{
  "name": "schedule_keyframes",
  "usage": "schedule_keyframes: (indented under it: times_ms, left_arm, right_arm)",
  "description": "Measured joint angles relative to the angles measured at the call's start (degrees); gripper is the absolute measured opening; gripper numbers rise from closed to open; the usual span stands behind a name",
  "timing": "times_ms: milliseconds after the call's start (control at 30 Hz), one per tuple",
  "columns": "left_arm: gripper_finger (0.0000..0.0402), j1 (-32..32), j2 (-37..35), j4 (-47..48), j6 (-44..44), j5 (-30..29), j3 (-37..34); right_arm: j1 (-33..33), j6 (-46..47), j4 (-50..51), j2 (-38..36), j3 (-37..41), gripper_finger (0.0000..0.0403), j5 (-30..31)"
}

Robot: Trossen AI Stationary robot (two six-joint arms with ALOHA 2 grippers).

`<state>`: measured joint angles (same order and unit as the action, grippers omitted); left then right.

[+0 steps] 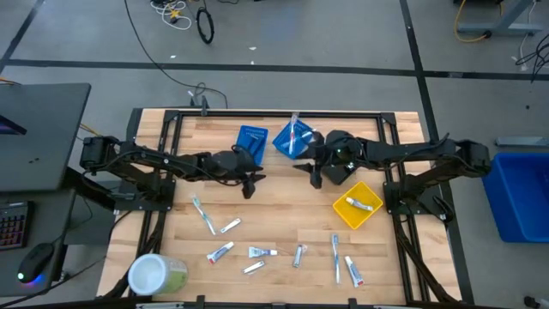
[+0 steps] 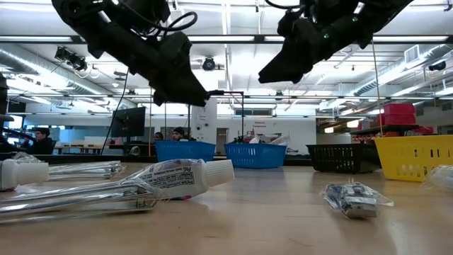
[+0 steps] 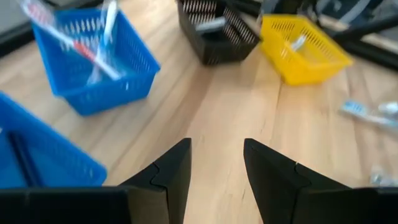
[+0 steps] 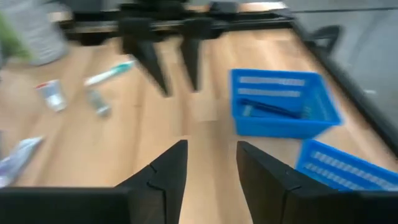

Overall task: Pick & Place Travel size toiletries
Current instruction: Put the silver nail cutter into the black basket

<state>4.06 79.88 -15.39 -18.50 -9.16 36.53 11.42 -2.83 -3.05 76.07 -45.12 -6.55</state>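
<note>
The middle of the small shiny packet [image 1: 230, 226] lying between the far-side toothbrush and the small white tubes will be gripped by my left gripper.
Small white tubes [image 1: 220, 251] and slim toothbrushes [image 1: 335, 257] lie flat and scattered on the near half of the wooden table. One white tube [image 2: 177, 177] lies close to the low camera. My left gripper [image 1: 251, 183] hangs open above the table's middle, with bare wood between its fingers [image 3: 216, 168]. My right gripper [image 1: 313, 172] hangs open just to its right, facing it, also with nothing between its fingers [image 4: 211, 165]. Both are clear of the table in the low view, the left gripper [image 2: 198, 95] and the right gripper [image 2: 272, 74].
Two blue bins [image 1: 251, 137] [image 1: 292, 139] stand at the far middle, one holding toothbrushes [image 3: 93, 56]. A black bin [image 3: 214, 28] and a yellow bin [image 1: 358, 204] holding a tube stand to the right. A round white-and-green container [image 1: 154, 275] sits at the near left corner.
</note>
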Motion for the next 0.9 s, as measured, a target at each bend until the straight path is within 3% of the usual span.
schedule_keyframes:
  times_ms: [133,433,667,800,900]
  left_arm:
    - [0.0154,-0.8,0.0,4.2,0.1,-0.2,0.0]
    - [0.0154,-6.3,0.0,14.7,-3.9,4.8,0.0]
    - [0.0154,-15.5,0.0,22.2,-15.4,6.4,0.0]
    - [0.0154,-22.2,0.0,22.5,-19.8,3.6,0.0]
    - [0.0154,-26.0,0.0,23.8,-22.1,-2.3,-0.5]
  right_arm:
    - [-0.2,-0.8,-0.3,0.8,0.0,0.014,-3.1]
    - [0.1,-2.4,-9.5,2.1,0.0,0.0171,13.2]
    - [0.1,0.1,-9.3,2.1,0.0,0.02,15.5]
    - [0.1,1.3,-9.2,2.1,0.0,0.0208,15.4]
    - [0.0,2.2,-8.9,2.1,0.0,0.0211,15.4]
